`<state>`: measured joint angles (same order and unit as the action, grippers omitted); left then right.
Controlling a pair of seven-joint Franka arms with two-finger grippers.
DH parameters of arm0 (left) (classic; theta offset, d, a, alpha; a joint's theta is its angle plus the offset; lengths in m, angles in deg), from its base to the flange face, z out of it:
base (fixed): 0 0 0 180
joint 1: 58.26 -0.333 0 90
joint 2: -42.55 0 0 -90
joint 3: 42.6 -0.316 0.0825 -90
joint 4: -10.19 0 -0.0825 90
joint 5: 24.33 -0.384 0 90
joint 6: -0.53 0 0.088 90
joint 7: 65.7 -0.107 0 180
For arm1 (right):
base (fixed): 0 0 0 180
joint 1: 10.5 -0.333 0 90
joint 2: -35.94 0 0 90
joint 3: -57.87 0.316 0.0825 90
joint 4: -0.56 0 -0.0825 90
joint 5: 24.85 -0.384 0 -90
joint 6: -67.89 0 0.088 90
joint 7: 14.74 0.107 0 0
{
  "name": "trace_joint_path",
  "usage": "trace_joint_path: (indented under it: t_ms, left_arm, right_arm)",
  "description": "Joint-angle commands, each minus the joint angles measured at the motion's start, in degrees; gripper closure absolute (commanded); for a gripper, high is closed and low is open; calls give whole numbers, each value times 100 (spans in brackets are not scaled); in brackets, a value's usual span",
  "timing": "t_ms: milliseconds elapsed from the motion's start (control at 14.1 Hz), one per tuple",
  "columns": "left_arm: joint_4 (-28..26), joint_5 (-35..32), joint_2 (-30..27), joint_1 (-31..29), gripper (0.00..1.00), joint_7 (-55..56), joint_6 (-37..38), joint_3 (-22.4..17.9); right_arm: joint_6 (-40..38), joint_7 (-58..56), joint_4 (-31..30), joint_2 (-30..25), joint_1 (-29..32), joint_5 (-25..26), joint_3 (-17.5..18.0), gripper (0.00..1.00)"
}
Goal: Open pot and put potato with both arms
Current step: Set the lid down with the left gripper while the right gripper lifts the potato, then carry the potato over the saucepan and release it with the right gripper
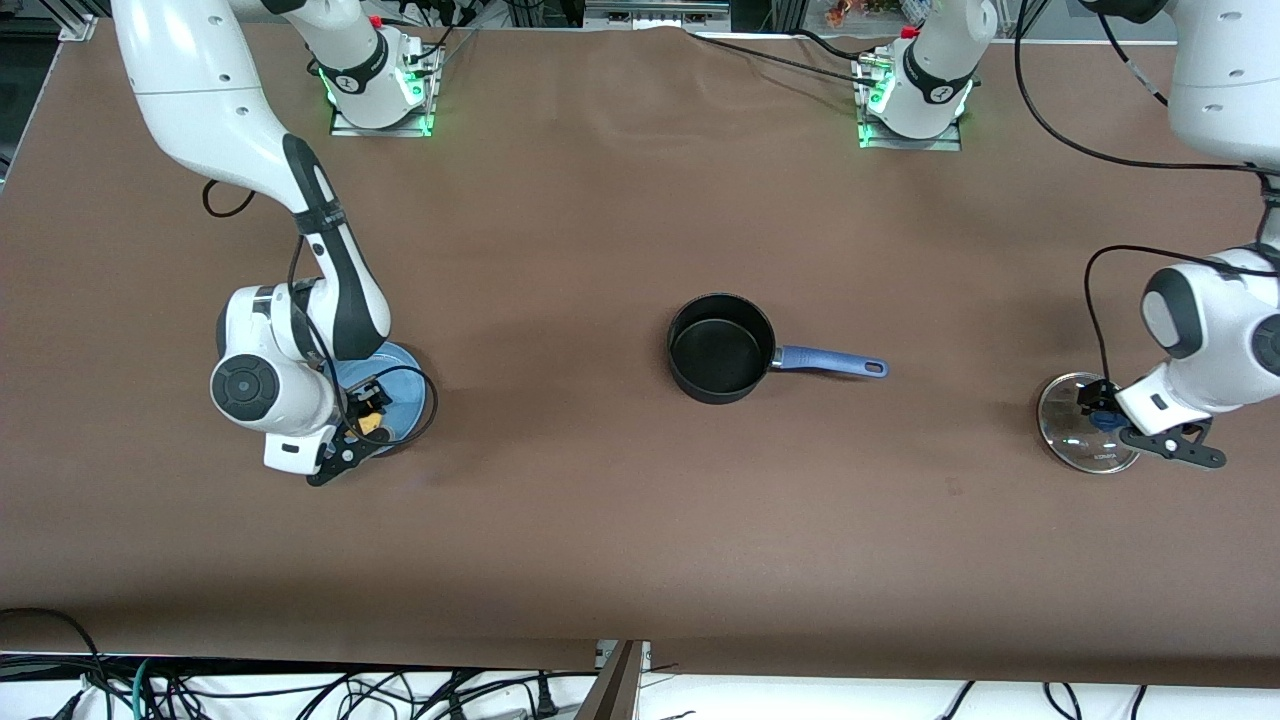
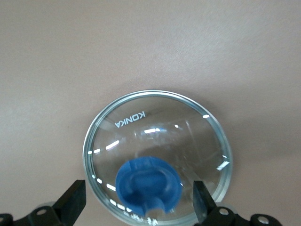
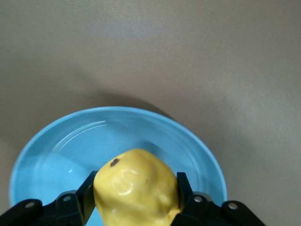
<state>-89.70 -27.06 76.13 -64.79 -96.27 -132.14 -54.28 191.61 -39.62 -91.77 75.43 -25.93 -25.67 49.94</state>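
Next, my right gripper lets go of the yellow potato inside the black pot (image 1: pixel 735 365), near the pot's blue handle.
The black pot (image 1: pixel 720 350) stands open and empty mid-table, its blue handle (image 1: pixel 830 362) pointing toward the left arm's end. My right gripper (image 1: pixel 372 415) is low over the blue plate (image 1: pixel 408 392), shut on the yellow potato (image 1: pixel 376 426). In the right wrist view the potato (image 3: pixel 136 193) fills the gripper (image 3: pixel 135 186), both fingers pressed against it, above the plate (image 3: pixel 70 150). My left gripper (image 1: pixel 1098 412) is open, low over the glass lid (image 1: pixel 1075 445). In the left wrist view its fingers (image 2: pixel 75 200) stand apart on either side of the lid's blue knob (image 2: pixel 148 186).
The lid lies on the brown cloth at the left arm's end, nearer to the front camera than the pot. The plate lies at the right arm's end. Black cables hang from both wrists. The arm bases (image 1: pixel 380 100) stand along the table's farthest edge.
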Motion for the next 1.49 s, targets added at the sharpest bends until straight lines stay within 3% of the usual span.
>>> trace_joint_path:
  t_ms: [0, 142, 497, 710, 923, 1136, 1207, 1278, 1420]
  left_arm:
    - [757, 211, -447, 64, 0, 611, 1589, 270]
    - [1364, 211, -702, 82, 0, 1269, 2689, 464]
    - [2087, 554, -1502, 99, 0, 3010, 4344, 922]
    - [2044, 554, -2055, 204, 0, 3372, 4547, 992]
    - [2026, 475, -2189, 336, 0, 3690, 4856, 1010]
    - [2052, 449, -2189, 372, 0, 3663, 4882, 1246]
    - [2052, 449, -2180, 363, 0, 3681, 4882, 1326]
    - [2079, 449, -2128, 363, 0, 3681, 4882, 1344]
    - [2105, 449, -2110, 372, 0, 3655, 4891, 1344]
  right_arm:
    - [-968, 744, 537, -205, -108, -251, 168, 90]
    - [-1594, 1692, 1057, -178, -196, -611, 457, 90]
    - [-1272, 4950, 1637, 84, -836, -841, 1327, 89]
    - [77, 7166, 1902, 471, -1469, -1279, 1732, 88]
    - [1354, 8470, 2121, 840, -2137, -1448, 1759, 86]
    - [1629, 8877, 2421, 1061, -2385, -1448, 1751, 82]
    - [1638, 8895, 2412, 1078, -2403, -1448, 1751, 72]
    - [1647, 8904, 2395, 1079, -2455, -1430, 1751, 56]
    - [1647, 9052, 2377, 1070, -2578, -1395, 1733, 5]
